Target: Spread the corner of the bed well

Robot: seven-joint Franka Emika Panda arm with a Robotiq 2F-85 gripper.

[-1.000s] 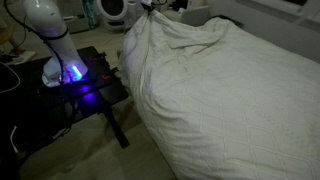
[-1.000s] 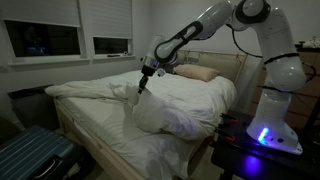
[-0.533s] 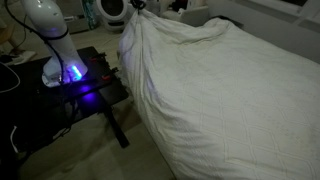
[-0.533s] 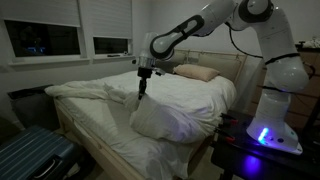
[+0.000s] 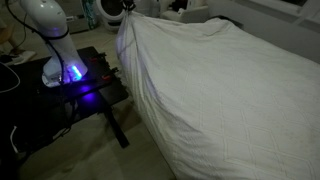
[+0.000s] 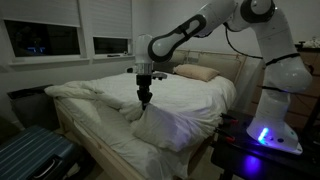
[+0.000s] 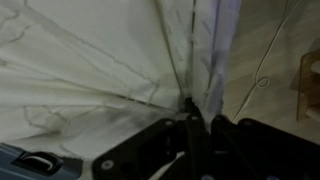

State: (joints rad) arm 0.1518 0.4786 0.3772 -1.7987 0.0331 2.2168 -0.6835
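The robot's gripper needs to release the duvet corner over the floor beside the bed's far corner [image 5: 120,30], on the side that faces the small black table.
My gripper [image 6: 145,99] hangs over the foot end of the bed [image 6: 205,95], shut on the corner [image 6: 150,112] of the thick white duvet. The cloth drops from the fingers in a taut, puffy fold toward the side of the bed near the robot. In an exterior view the gripper [image 5: 128,8] sits at the top edge, with the corner [image 5: 130,22] drawn up into a peak below it. In the wrist view the dark fingers [image 7: 160,140] pinch a ridge of white fabric [image 7: 190,100], and folds radiate from the pinch.
The robot base [image 5: 58,60] glows blue on a small black table [image 5: 90,90] beside the bed. A pillow [image 6: 197,72] lies at the head. A blue suitcase [image 6: 30,155] stands near the bed's foot, below dark windows [image 6: 40,40].
The gripper has carried the held corner across the bed, toward the robot's side. The duvet is still bunched in folds beside the gripper.
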